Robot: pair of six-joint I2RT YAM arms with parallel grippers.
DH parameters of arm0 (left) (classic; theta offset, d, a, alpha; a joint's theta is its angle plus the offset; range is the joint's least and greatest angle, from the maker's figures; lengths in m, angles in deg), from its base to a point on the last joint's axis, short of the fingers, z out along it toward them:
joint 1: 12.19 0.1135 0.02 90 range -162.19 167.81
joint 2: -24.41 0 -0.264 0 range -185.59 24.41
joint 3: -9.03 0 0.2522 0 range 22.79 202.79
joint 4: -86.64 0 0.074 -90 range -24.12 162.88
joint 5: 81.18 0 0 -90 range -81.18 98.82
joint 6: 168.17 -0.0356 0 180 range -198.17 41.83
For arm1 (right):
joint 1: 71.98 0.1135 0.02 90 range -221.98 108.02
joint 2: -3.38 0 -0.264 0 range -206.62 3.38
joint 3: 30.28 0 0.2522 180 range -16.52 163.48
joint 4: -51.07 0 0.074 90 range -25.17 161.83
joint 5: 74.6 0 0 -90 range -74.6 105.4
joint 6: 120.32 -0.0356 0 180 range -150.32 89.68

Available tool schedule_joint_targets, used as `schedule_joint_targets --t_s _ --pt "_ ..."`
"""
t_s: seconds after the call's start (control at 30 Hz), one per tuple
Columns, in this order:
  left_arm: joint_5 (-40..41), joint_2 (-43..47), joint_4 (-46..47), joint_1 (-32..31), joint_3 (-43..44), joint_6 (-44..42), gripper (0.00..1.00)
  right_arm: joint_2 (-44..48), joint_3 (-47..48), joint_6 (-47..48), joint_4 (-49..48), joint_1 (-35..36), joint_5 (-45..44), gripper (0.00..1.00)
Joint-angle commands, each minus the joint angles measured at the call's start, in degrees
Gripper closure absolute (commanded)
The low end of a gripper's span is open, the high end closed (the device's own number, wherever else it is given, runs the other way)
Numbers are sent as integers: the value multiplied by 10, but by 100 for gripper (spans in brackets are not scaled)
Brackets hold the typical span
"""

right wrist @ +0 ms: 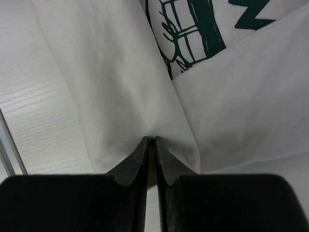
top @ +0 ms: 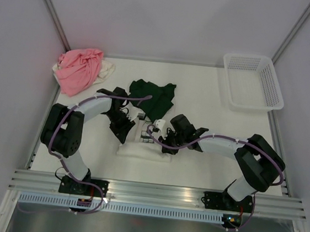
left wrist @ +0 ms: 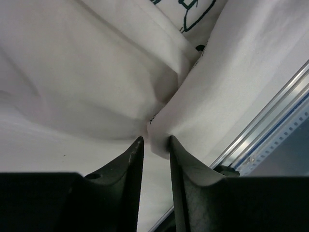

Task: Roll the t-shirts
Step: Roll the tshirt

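Observation:
The fold of the cream-white t-shirt lies loose at my left gripper's fingers, so my left gripper should open and pinch the fold from the table's front (top: 131, 153) before rolling.
The cream-white t-shirt (top: 143, 149) with dark green cartoon print lies bunched near the table's front, between both grippers. My left gripper (top: 126, 128) sits at its left end. In the left wrist view the left gripper (left wrist: 155, 140) is open by a finger's width, with a fold of the shirt (left wrist: 87, 72) lying loose between the tips, against the right finger. My right gripper (top: 167, 141) is at the shirt's right end. In the right wrist view the right gripper (right wrist: 151, 139) is shut, pinching a ridge of the shirt (right wrist: 231, 96) at its tips. The shirt's dark green sleeves (top: 152, 96) lie folded behind.
A pink t-shirt (top: 81, 70) is heaped at the back left on top of a plain cream one (top: 108, 68). A white mesh basket (top: 253, 82) stands at the back right. The aluminium rail (top: 158, 193) runs along the table's near edge.

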Motion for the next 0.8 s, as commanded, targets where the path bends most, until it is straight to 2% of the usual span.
schedule_joint_targets --t_s 0.0,0.17,0.27,0.3,0.37,0.4,0.47,0.5,0.53,0.6,0.77 --pt "43 27 32 7 12 30 66 -13 20 -4 7 2 -37 85" --pt "86 115 82 17 6 21 57 -17 17 -25 -10 2 -30 84" --pt "95 198 136 14 -37 -13 53 -23 15 -43 -22 1 -30 84" --pt "84 220 148 12 -76 -27 52 -23 14 -45 -27 2 -30 84" --pt "100 295 187 -17 -126 -69 49 -24 13 -53 -29 2 -31 84" --pt "118 319 202 -58 -183 -81 48 -24 12 -55 -35 2 -31 84" --pt "175 385 239 -110 -239 -123 44 -26 10 -65 -38 2 -29 84" --pt "199 405 251 -166 -291 -136 42 -26 10 -67 -42 2 -27 84" --pt "219 434 270 -191 -314 -157 41 -28 11 -69 -42 2 -27 84" --pt "247 454 280 -234 -352 -170 37 -31 12 -69 -39 2 -28 84" --pt "275 424 291 -249 -358 -157 35 -30 13 -68 -37 2 -30 84"
